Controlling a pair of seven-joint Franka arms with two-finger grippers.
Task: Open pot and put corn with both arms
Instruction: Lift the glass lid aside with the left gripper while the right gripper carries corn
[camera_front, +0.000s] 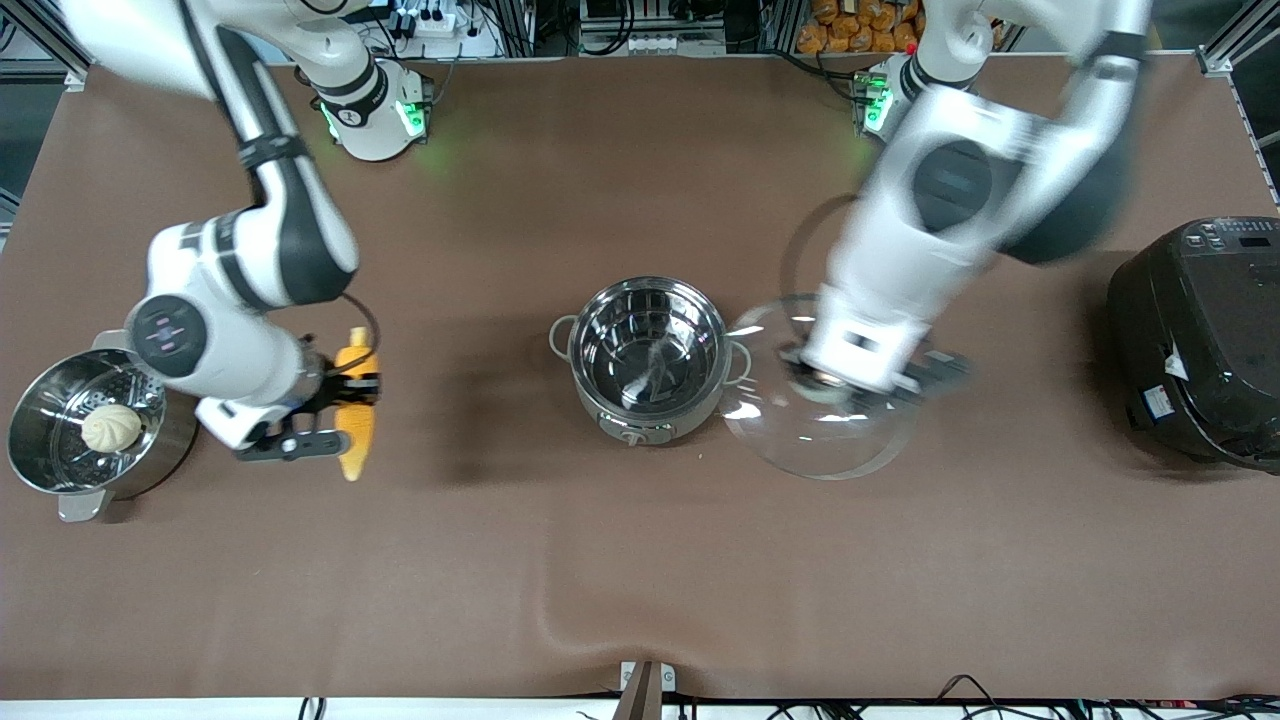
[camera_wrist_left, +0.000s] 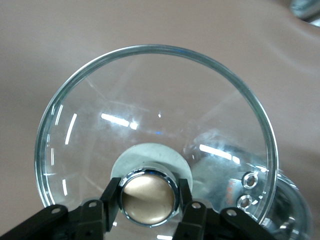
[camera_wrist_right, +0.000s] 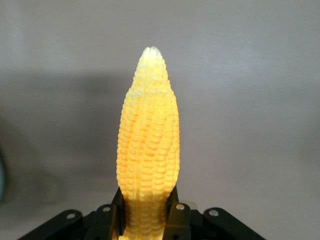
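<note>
Next, my left gripper lets go of the glass lid on the table (camera_front: 913, 426), in the space between the steel pot and the black rice cooker.
The steel pot (camera_front: 647, 357) stands open in the middle of the table, its knob toward the front camera. My left gripper (camera_front: 845, 375) is shut on the copper knob (camera_wrist_left: 148, 197) of the glass lid (camera_front: 820, 420) and holds it tilted just beside the pot, toward the left arm's end. In the left wrist view my left gripper (camera_wrist_left: 148, 200) clamps the knob from both sides. My right gripper (camera_front: 352, 385) is shut on the yellow corn (camera_front: 355, 405), held above the table between the steamer pot and the pot. The corn (camera_wrist_right: 148, 145) points away from my right gripper (camera_wrist_right: 146, 217).
A steel steamer pot (camera_front: 60, 465) with a white bun (camera_front: 111, 427) stands at the right arm's end. A large black rice cooker (camera_front: 1200, 340) stands at the left arm's end. The brown table cover (camera_front: 600, 560) has a crease near the front edge.
</note>
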